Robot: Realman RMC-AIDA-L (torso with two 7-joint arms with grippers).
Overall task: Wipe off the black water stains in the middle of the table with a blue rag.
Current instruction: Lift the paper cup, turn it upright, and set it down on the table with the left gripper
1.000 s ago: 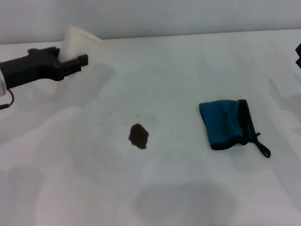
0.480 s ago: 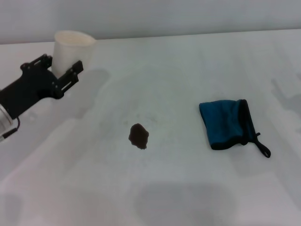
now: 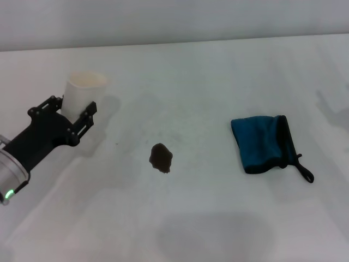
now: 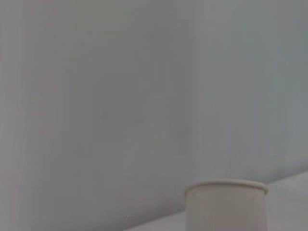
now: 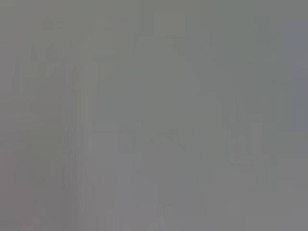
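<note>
My left gripper has the white paper cup. It will let go of it on the table (image 3: pixel 95 157) beside the black stain, opposite the blue rag.
The black water stain (image 3: pixel 161 158) is a small dark blotch on the white table (image 3: pixel 218 71), near the middle. The blue rag (image 3: pixel 262 143) lies folded to the right of it, with black edging and its loop cord (image 3: pixel 305 171) trailing to the right. Nothing touches the rag or the stain. My left gripper (image 3: pixel 70 109) is at the far left of the table, shut around a white paper cup (image 3: pixel 83 91) that stands upright. The cup also shows in the left wrist view (image 4: pixel 225 207). My right gripper is out of view, and the right wrist view shows only plain grey.
A grey wall runs behind the table's far edge. The left arm (image 3: pixel 27 147) reaches in from the lower left. Faint grey specks lie near the stain.
The left gripper has turned the cup from tilted to upright and carried it down and toward me on the left side. The right gripper left the right edge of the view.
</note>
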